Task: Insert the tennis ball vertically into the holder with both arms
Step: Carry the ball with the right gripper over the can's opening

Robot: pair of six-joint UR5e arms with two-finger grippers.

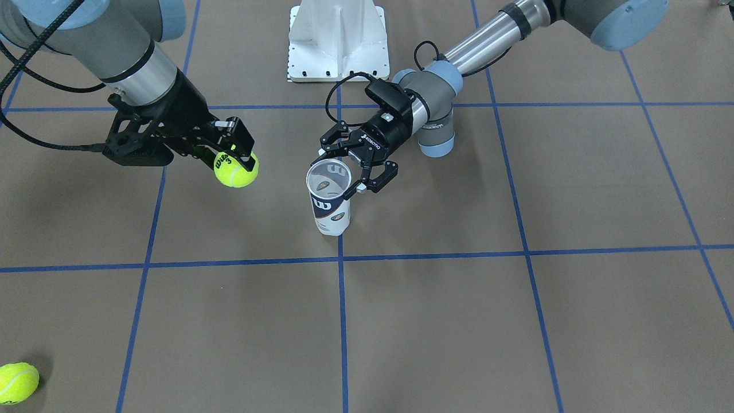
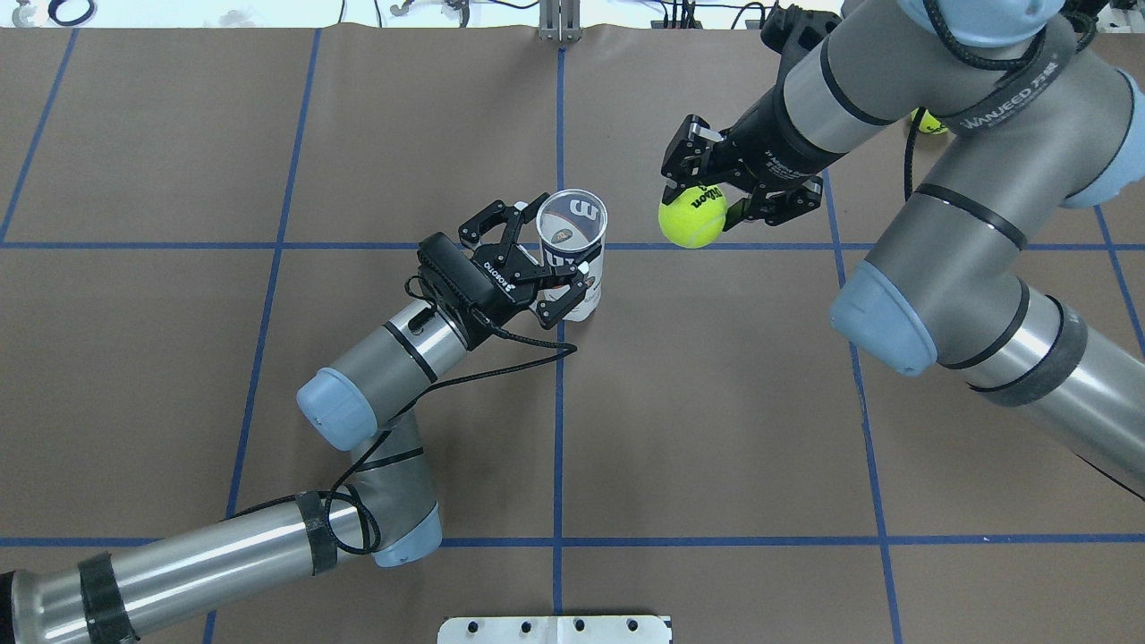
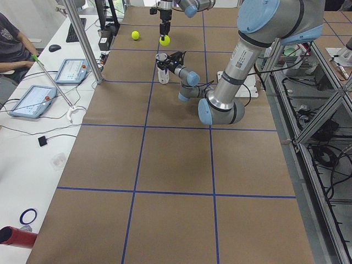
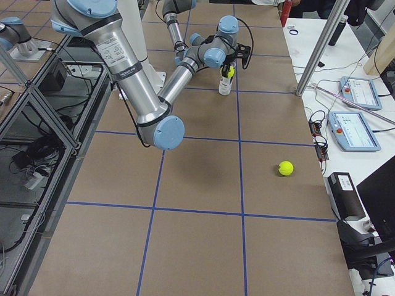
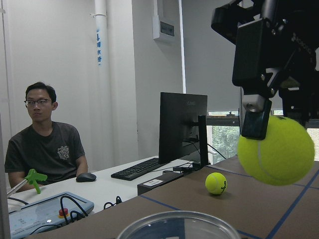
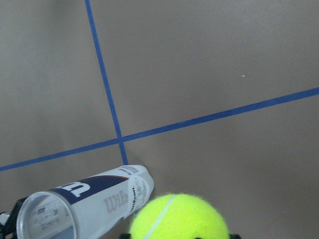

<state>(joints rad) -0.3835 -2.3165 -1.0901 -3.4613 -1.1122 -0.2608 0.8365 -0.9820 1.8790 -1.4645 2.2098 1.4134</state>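
Next, I release the yellow tennis ball with my right gripper in the open top of the holder (image 1: 325,170) (image 6: 48,218), between my left gripper's fingers. The ball is still above the table, beside the holder.
The holder (image 1: 331,202), a clear can with a navy Wilson label, stands upright and open-topped near the table's middle. My left gripper (image 1: 342,171) grips it from the side near the rim, a finger on each side. It also shows in the overhead view (image 2: 561,252) at the holder (image 2: 580,268). My right gripper (image 1: 230,159) is shut on a yellow tennis ball (image 1: 236,170) and holds it above the table, beside the holder and apart from it. The overhead view shows this ball (image 2: 691,218) to the holder's right. The right wrist view shows the ball (image 6: 179,217) and the holder (image 6: 84,201) below.
A second tennis ball (image 1: 18,382) lies on the table on my right side, also in the overhead view (image 2: 928,122). The white base stand (image 1: 338,40) is behind the arms. An operator (image 5: 45,144) sits at a desk beyond the table's edge.
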